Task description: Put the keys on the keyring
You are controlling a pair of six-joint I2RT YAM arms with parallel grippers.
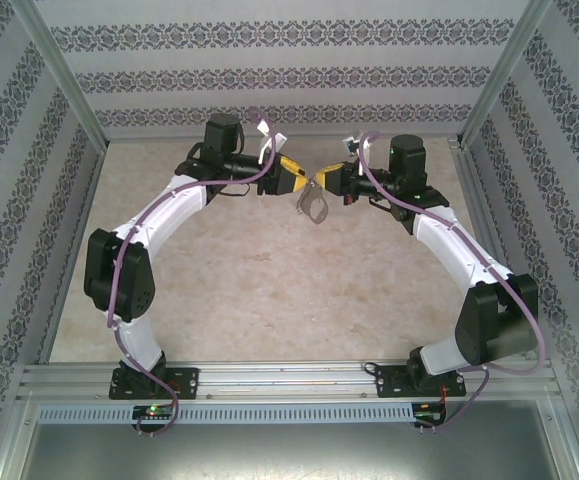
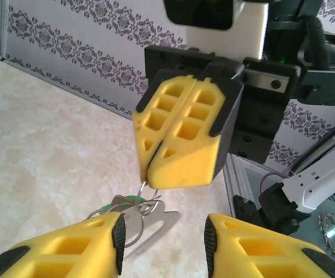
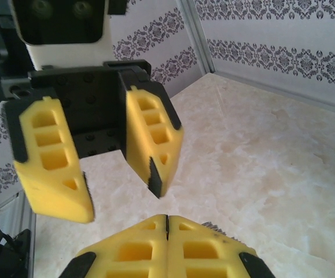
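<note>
The keyring hangs ahead, toward one left finger; next I centre that left gripper, then pinch the keyring's top [image 2: 142, 190] below my right gripper's fingertips.
My right gripper [image 1: 320, 183] [image 3: 167, 221] is shut on the top of the keyring [image 2: 140, 191], a thin grey wire loop that hangs below its yellow fingers [image 2: 179, 133] above the table. The key's green head [image 2: 133, 199] and a flat silver blade [image 2: 167, 216] hang with the loop, partly behind my left finger. In the top view the keyring [image 1: 314, 207] dangles between both grippers. My left gripper [image 1: 291, 182] [image 2: 164, 246] is open, facing the right one, its fingers either side of the hanging bunch and just short of it. A jagged fringe [image 3: 214, 227] peeks from behind my right finger.
The beige marble-patterned table [image 1: 269, 280] lies below both grippers. Patterned walls and aluminium frame posts [image 1: 69, 90] enclose the cell on three sides. The right arm's wrist and cables [image 2: 283, 197] hang close behind the keyring in the left wrist view.
</note>
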